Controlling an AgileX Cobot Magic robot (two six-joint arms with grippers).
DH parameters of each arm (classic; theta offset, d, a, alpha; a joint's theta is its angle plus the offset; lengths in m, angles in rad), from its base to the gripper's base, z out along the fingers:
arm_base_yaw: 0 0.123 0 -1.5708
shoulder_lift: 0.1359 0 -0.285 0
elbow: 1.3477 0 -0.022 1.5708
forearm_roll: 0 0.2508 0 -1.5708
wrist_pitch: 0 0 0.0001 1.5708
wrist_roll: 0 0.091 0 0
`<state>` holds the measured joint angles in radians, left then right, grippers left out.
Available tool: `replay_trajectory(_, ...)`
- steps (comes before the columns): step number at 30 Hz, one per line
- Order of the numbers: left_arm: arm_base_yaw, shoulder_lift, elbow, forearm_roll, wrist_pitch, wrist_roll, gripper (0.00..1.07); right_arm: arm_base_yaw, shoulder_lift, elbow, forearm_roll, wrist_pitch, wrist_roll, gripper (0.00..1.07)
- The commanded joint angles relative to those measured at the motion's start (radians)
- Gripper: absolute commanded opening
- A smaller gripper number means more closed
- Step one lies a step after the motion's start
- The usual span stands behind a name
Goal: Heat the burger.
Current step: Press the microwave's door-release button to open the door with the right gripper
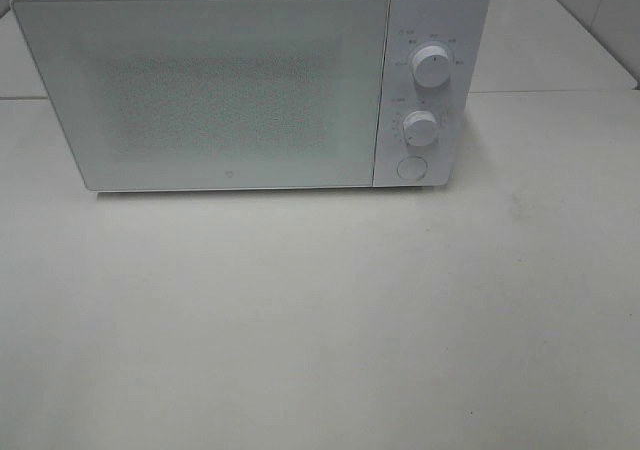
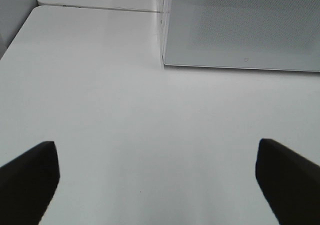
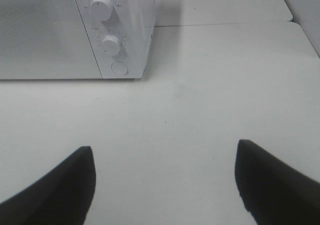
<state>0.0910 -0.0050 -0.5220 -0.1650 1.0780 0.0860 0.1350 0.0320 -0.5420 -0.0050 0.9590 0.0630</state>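
Next, my right gripper goes to the round button (image 1: 412, 168) (image 3: 119, 68) below the lower knob on the microwave's control panel, closing on the way there.
The burger is out of view in every frame. A white microwave (image 1: 250, 80) stands at the back of the white table (image 1: 320, 320) with its door shut; two round knobs (image 1: 430, 67) and a round button (image 1: 410, 168) sit on its right panel. The left wrist view shows my left gripper (image 2: 157, 180) open, its dark fingers (image 2: 27, 177) wide apart over bare table, short of the microwave's left front corner (image 2: 165, 62). In the right wrist view my right gripper (image 3: 165, 182) is open too, with nothing between its fingers (image 3: 60, 185), in front of the microwave's control panel (image 3: 112, 40). Neither gripper appears in the high view.
A seam (image 1: 560, 92) between two table tops runs behind and right of the microwave. The table edge (image 2: 20, 35) shows far left in the left wrist view, and a rounded table corner (image 3: 300, 27) shows in the right wrist view.
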Motion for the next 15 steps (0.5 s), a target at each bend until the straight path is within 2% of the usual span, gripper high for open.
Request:
replay_trajectory(1,0.004,-0.020,0.001,-0.003,-0.011,0.001,1.00,-0.006,0.059,-0.015,-0.009,-0.083,0.007,0.76)
replay_trajectory(15,0.004,-0.020,0.001,-0.003,-0.011,0.001,1.00,-0.005,0.390,-0.011,-0.009,-0.406,0.012,0.76)
